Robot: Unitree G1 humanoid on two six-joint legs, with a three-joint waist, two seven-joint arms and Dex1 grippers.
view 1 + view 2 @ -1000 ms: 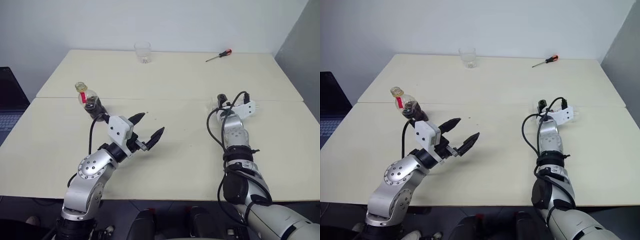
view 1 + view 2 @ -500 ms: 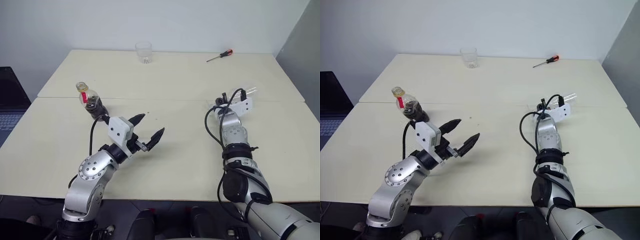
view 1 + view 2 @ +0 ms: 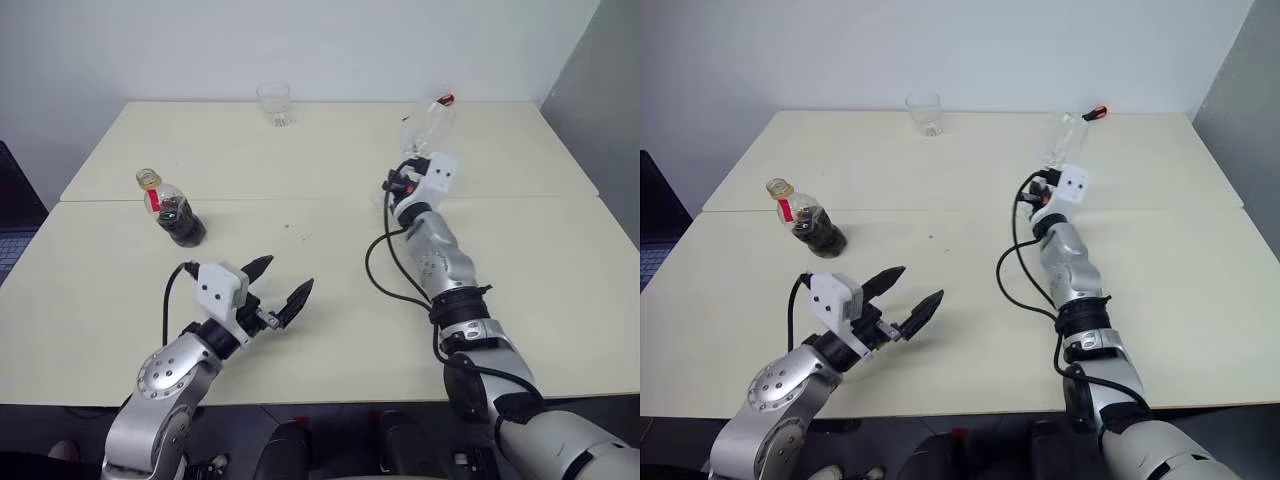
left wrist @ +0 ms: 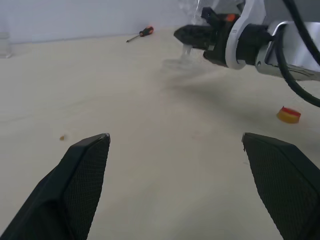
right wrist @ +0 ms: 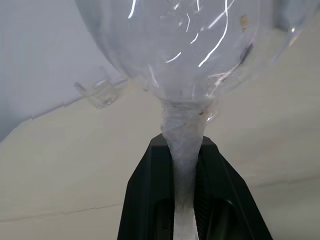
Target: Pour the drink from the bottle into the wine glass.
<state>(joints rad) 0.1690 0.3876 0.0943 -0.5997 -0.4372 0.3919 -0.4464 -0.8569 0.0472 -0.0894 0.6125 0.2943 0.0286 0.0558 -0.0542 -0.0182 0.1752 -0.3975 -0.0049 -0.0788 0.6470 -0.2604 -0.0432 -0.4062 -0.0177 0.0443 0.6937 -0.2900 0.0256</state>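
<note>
The wine glass will go down in the middle of the table, just on the near side of the seam [image 3: 334, 224], as I set it there with my right gripper.
The bottle [image 3: 170, 208] stands at the left of the table, uncapped, with the dark drink [image 3: 182, 224] in its lower body. My left gripper [image 3: 285, 277] hovers open in front of it and to its right, holding nothing. Right of centre, my right gripper [image 3: 402, 186] is shut on the stem [image 5: 183, 145] of the wine glass [image 3: 426, 122]. The glass's clear, empty bowl [image 5: 185, 40] rises above the fingers, roughly upright. In the left wrist view, the right gripper [image 4: 200, 35] shows with the glass.
A short clear tumbler [image 3: 273, 103] stands at the table's far edge, and a red-handled screwdriver [image 3: 1095, 112] lies at the far right. A small yellow cap [image 4: 289, 114] lies on the table near my right arm. A seam [image 3: 300, 200] crosses the tabletop.
My right gripper has shut on the wine glass's stem, rolled, and carried the glass up and to the left from where it lay. My left gripper drew back and lower, still open.
</note>
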